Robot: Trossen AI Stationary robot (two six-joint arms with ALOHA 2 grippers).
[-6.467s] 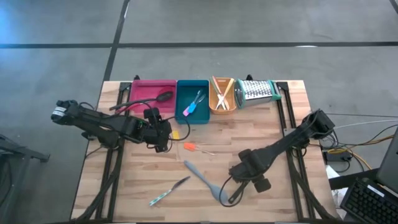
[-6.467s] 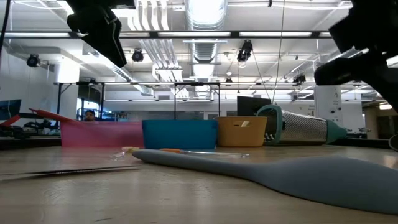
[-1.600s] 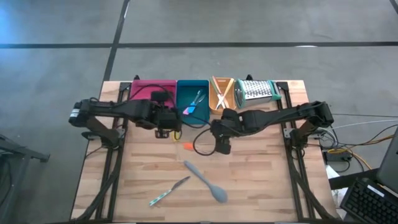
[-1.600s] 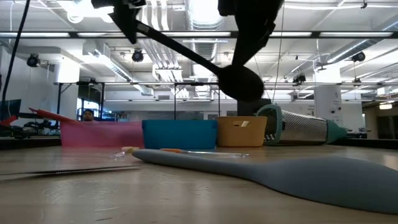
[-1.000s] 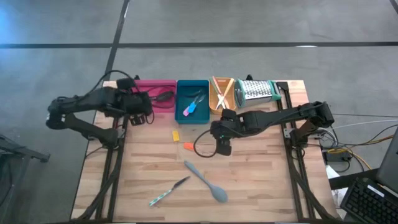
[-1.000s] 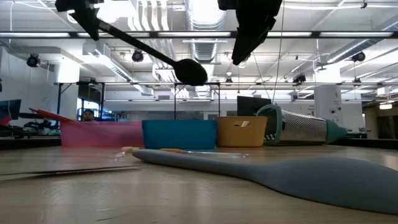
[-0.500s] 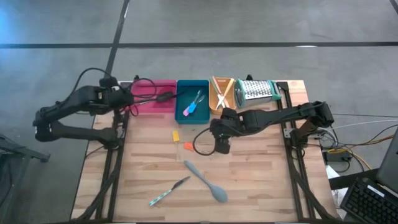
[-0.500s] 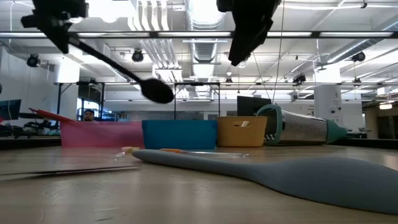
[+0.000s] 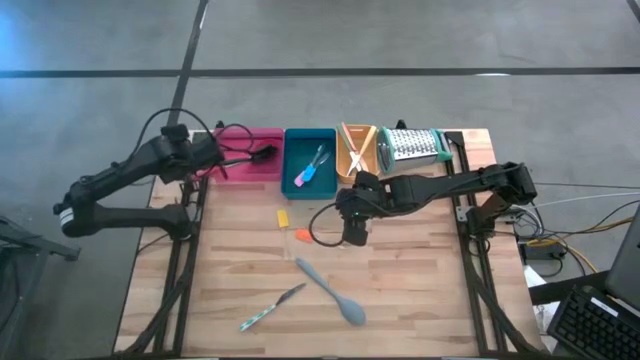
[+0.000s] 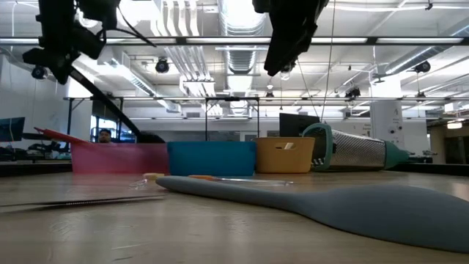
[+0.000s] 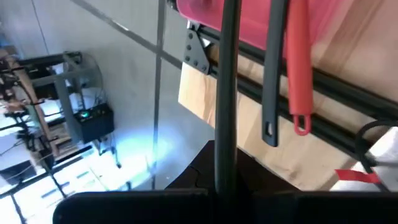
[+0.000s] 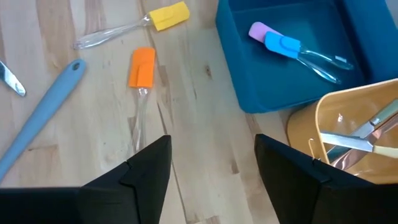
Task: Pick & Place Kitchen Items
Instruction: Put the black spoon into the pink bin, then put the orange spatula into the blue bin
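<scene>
I need to release the left gripper's black spoon inside the pink tray [image 9: 254,155], handle over the edge beside the red handle.
My left gripper [image 9: 203,156] is at the table's far left corner, shut on a long black spoon [image 9: 240,156]. The spoon's bowl [image 9: 266,152] lies over the pink tray [image 9: 245,132]; in the low view it dips behind the tray's wall [image 10: 117,158]. A second black handle [image 11: 272,74] and a red handle [image 11: 298,68] stick out over the pink tray's edge. My right gripper [image 12: 214,180] hangs open above the table's middle [image 9: 352,230], over an orange-headed tool [image 12: 142,67], and touches nothing. My left gripper pinches the black spoon's handle [image 11: 222,143] near its free end between its two fingers. The fingers come from the table's left side, slanting down, and the handle runs straight on from them. The spoon slopes down to its bowl in the pink tray; whether the bowl rests there is hidden.
Teal tray [image 9: 310,133] with pink and blue tools, orange tray [image 9: 358,176] and box grater [image 9: 412,145] line the far edge. On the table lie a yellow-headed tool [image 9: 283,216], a grey spoon [image 9: 328,290] and a knife [image 9: 272,306].
My left gripper has drawn back toward the table's far left corner, still shut on the black spoon. The spoon has tipped bowl-down, and its bowl has come down from well above the trays to the pink tray's rim.
</scene>
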